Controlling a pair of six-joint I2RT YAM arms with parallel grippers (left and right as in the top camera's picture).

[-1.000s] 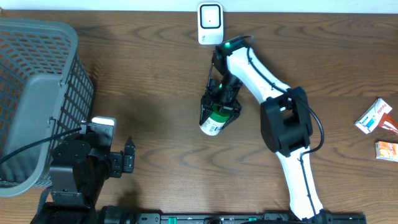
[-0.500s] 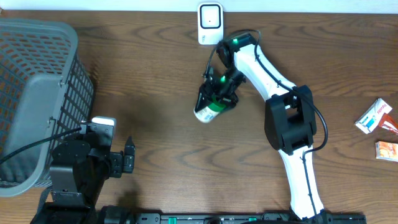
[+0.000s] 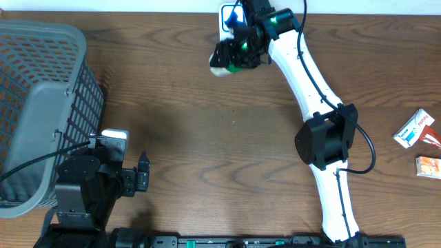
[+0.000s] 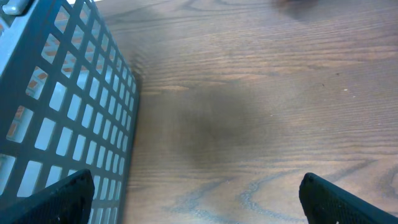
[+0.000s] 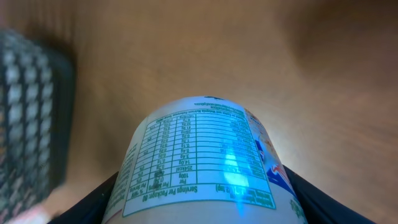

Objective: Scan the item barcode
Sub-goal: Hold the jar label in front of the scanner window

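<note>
My right gripper has the white bottle. I should use it to set the bottle down on the table [image 3: 416,107] just beyond the white-and-red carton.
My right gripper [image 3: 238,52] is shut on the item, a white bottle [image 3: 222,63] with a green lid, and holds it above the table's far edge. Just behind it stands the white barcode scanner [image 3: 225,12], partly covered by the arm. In the right wrist view the bottle [image 5: 199,155] fills the lower middle between the two black fingers [image 5: 93,202]. Its nutrition table faces the camera and a blue streak of light crosses the label. No barcode shows. My left gripper [image 3: 141,176] rests open near the front left, with nothing in it [image 4: 199,202].
A grey mesh basket [image 3: 41,103] takes up the left side, close beside the left gripper [image 4: 62,93]. Two small cartons, a white-and-red one [image 3: 413,129] and an orange one [image 3: 428,167], lie at the right edge.
The right arm has carried the bottle from mid-table up and back to just in front of the scanner. The left arm has stayed still.
</note>
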